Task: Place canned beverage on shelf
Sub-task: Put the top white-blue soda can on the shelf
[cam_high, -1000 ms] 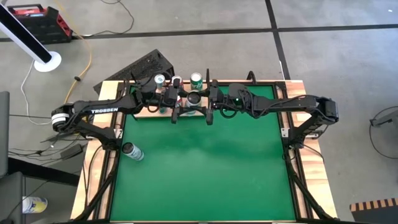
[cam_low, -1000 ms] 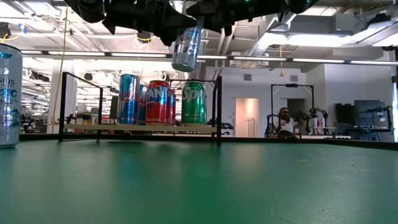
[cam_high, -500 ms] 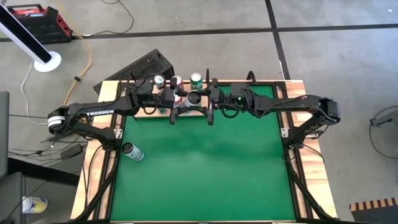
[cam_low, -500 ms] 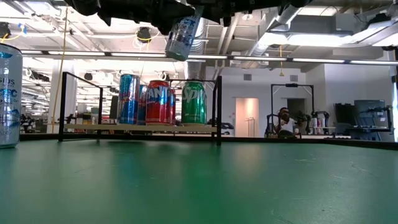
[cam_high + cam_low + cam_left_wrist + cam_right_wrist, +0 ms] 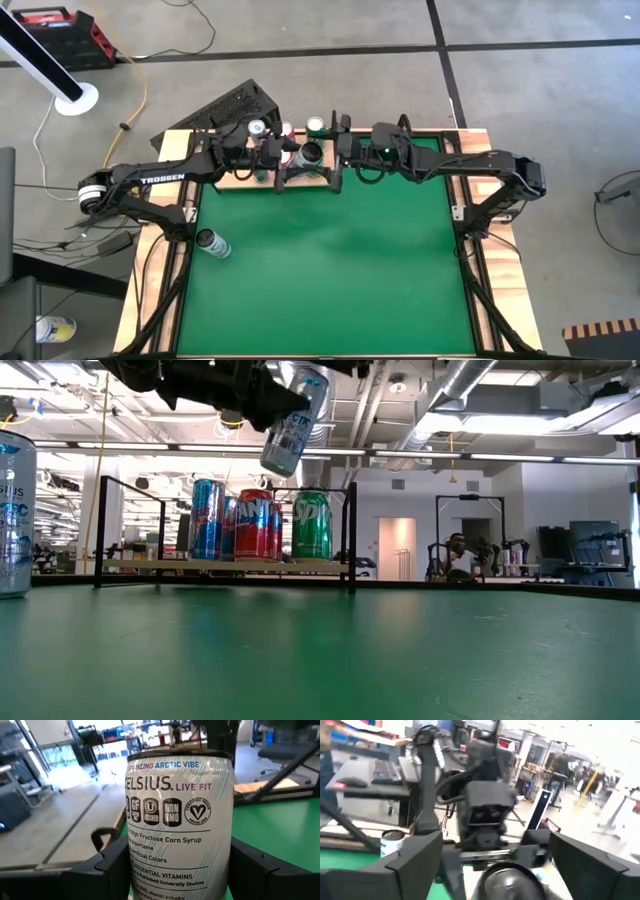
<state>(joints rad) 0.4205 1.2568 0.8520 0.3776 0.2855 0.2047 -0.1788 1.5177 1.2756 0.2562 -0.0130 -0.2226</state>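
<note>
My left gripper lies across the side of the Celsius can. My right gripper needs to take the can while my left gripper comes around to grip its top end (image 5: 311, 151).
A white Celsius can (image 5: 180, 820) hangs tilted in the air in front of the shelf (image 5: 150, 565), above shelf height, with its top toward the table's right (image 5: 292, 422). My left gripper (image 5: 292, 162) reaches in from the table's left and is shut on it. My right gripper (image 5: 335, 152) faces it from the right, open. Its fingers (image 5: 415, 860) stand wide on either side of the can's top end (image 5: 512, 880), apart from it. A blue can (image 5: 207, 518), a red can (image 5: 255, 523) and a green can (image 5: 311, 523) stand upright on the shelf board. My left gripper pinches the can's side wall (image 5: 137, 865) between its two fingers, one on each side of the body. The fingers come in level from the table's left and lie across the can. The can is lifted clear, tilted with its top toward the right.
A second Celsius can (image 5: 12, 510) stands on the green mat at the table's left side (image 5: 213, 243). The shelf's black uprights (image 5: 351, 535) rise at its corners, below the held can. The mat (image 5: 330, 270) reaches to the near edge.
My right gripper has gone up and now stands above the top edge of the low view. The can has tipped further, its top toward the table's right and its bottom toward the left, and sits a little higher. My left gripper has kept its hold.
</note>
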